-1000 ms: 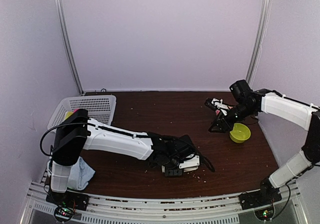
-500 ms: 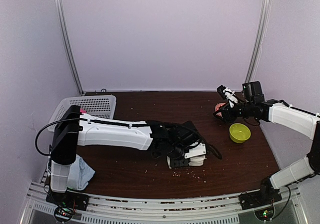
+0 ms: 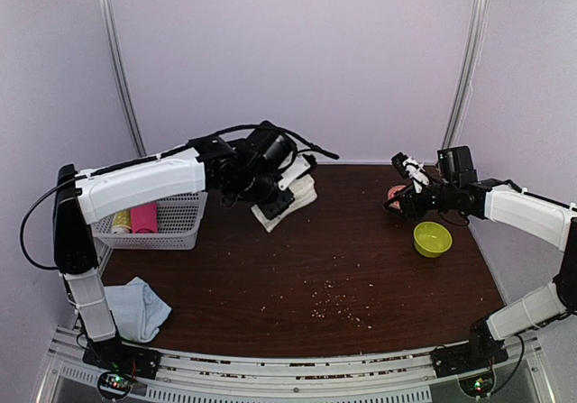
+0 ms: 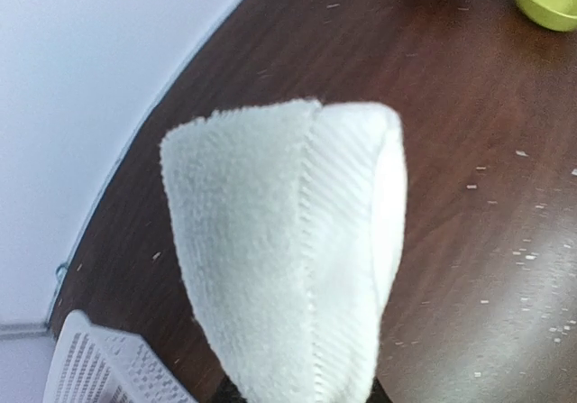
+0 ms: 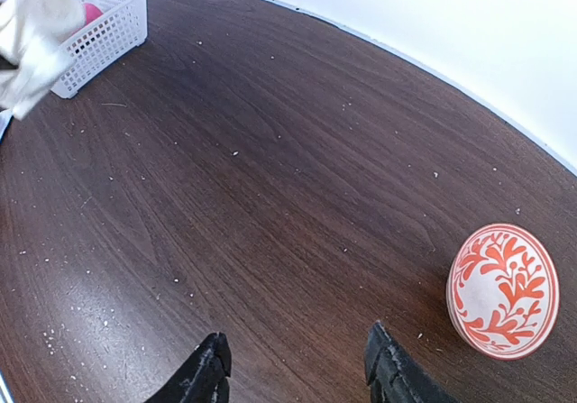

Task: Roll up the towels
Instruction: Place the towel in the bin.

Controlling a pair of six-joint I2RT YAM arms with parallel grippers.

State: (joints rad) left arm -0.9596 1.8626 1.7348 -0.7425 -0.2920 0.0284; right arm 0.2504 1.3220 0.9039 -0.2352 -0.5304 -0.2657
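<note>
My left gripper needs to release the cream-white towel inside the white basket, snug (image 3: 160, 215) against the pink cylinder.
My left gripper (image 3: 276, 207) is shut on the cream-white towel (image 3: 302, 191), a loose roll held up in the air just right of the basket. In the left wrist view the cream-white towel (image 4: 288, 241) fills the middle of the frame and hides most of the fingers. The right wrist view shows this towel (image 5: 32, 38) hanging at its top left. The pale blue towel (image 3: 140, 308) lies crumpled at the front left by the left arm's base. My right gripper (image 3: 401, 196) stands open at the right, and it (image 5: 300, 360) holds nothing, well above the table by the red-patterned bowl.
A white basket (image 3: 171, 227) at the back left holds a yellow cylinder (image 3: 121, 220) and a pink cylinder (image 3: 143, 216). A green bowl (image 3: 433, 238) and a red-patterned bowl (image 5: 502, 290) sit by the right gripper. Crumbs (image 3: 329, 299) dot the dark table.
The left arm has lifted the cream-white towel from the front middle of the table up and back towards the basket. The right gripper swung back and opened wider, then held still.
</note>
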